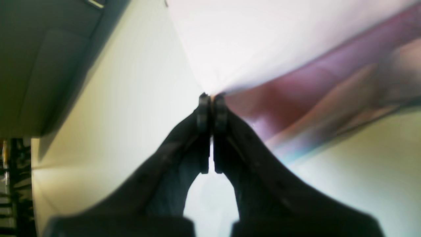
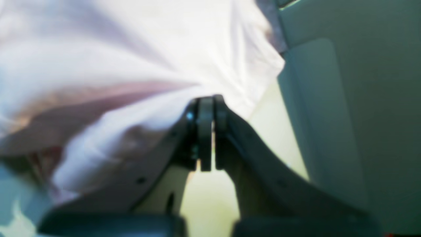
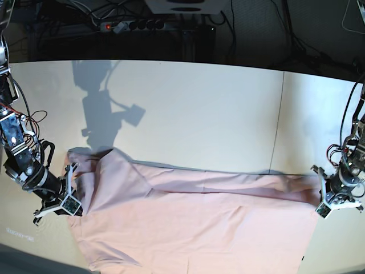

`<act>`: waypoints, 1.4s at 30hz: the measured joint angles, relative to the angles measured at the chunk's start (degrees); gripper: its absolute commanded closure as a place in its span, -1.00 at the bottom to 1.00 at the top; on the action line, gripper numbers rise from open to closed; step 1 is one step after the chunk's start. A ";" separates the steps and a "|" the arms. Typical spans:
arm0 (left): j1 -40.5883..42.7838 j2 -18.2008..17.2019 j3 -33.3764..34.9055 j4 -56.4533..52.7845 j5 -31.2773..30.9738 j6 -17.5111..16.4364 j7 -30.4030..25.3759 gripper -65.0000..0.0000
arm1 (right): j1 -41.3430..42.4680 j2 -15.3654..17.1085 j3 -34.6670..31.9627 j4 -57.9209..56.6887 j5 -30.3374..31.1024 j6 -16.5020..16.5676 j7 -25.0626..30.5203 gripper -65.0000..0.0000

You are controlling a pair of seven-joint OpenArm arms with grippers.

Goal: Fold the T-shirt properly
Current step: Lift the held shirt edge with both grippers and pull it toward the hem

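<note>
My right gripper needs to press down closed on the folded layer (image 3: 86,176) and pull the T-shirt inward with my left gripper, because the T-shirt lies far from the middle of the table.
The pale pink T-shirt (image 3: 194,217) lies spread wide on the white table (image 3: 199,114), pulled taut between the two arms, plain side up. On the right of the base view, my left gripper (image 3: 318,197) is shut on the shirt's right edge; the left wrist view shows the black fingertips (image 1: 204,102) pinching a corner of the cloth (image 1: 263,49). On the left, my right gripper (image 3: 77,191) is shut on a bunched fold, and the right wrist view shows the cloth (image 2: 115,65) pinched at the shut fingertips (image 2: 210,98). Lettering and collar are hidden.
The shirt's near hem (image 3: 188,265) runs to the table's front edge. A seam (image 3: 278,123) crosses the table on the right. Beyond the far edge are a power strip (image 3: 128,25) and cables. A grey panel (image 2: 345,115) stands beside my right gripper.
</note>
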 measured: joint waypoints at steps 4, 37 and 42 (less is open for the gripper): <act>-4.11 2.27 3.91 -6.32 0.46 -0.02 -0.96 1.00 | 2.43 -2.49 0.00 -3.87 -0.20 0.02 0.09 1.00; -10.82 5.81 4.31 -14.12 -3.17 11.89 -2.25 0.38 | 7.30 -8.35 1.53 -18.53 11.08 -0.26 3.56 -0.26; -14.78 7.15 4.28 -14.10 -8.26 12.22 0.55 0.41 | 7.32 -8.35 3.37 -18.53 15.89 -0.31 3.37 -0.25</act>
